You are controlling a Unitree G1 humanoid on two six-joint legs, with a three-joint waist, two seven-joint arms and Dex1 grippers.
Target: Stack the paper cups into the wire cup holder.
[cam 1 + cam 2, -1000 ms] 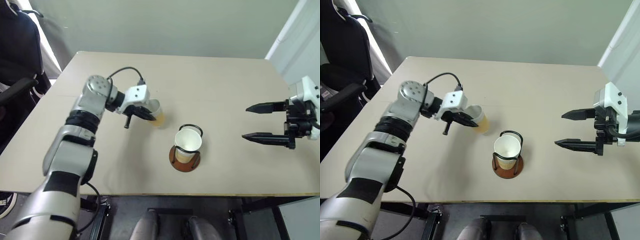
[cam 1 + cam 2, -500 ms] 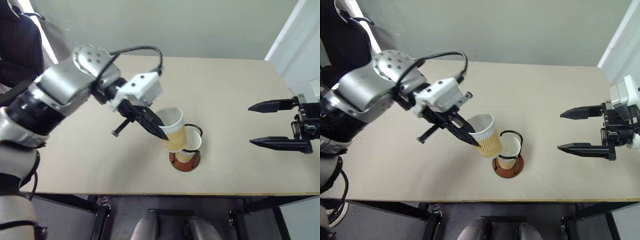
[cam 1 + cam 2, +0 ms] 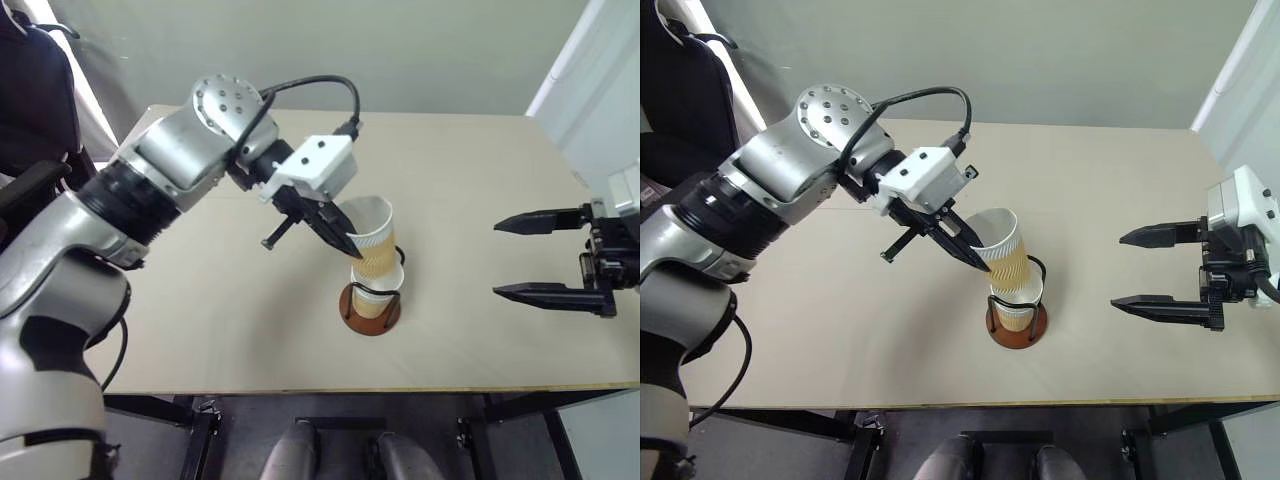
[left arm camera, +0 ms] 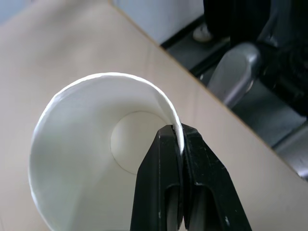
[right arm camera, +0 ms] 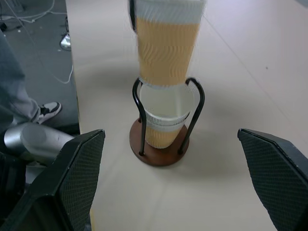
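The robot's left gripper will release the tan-orange paper cup inside the other paper cup point(image 3: 378, 281) that stands in the wire cup holder.
My left gripper point(image 3: 349, 243) is shut on the rim of a tan-orange paper cup point(image 3: 372, 240), one finger inside and one outside point(image 4: 175, 139). The cup hangs slightly tilted, mouth up, with its bottom at the mouth of another paper cup point(image 5: 166, 126). That second cup stands in the wire cup holder point(image 5: 195, 106), which has a reddish-brown disc base point(image 3: 370, 312). My right gripper point(image 3: 497, 258) hovers open to the right of the holder, fingers point(image 5: 72, 178) pointing at it and holding nothing.
The holder stands near the front edge of a beige table point(image 3: 200, 320). A dark chair point(image 3: 35, 90) is at the far left, and a pale wall panel point(image 3: 590, 70) rises at the right.
My left gripper lifted the cup off the table and carried it to the right, over the holder. Its wrist turned so the cup stands nearly upright. The right gripper stayed open, almost in place.
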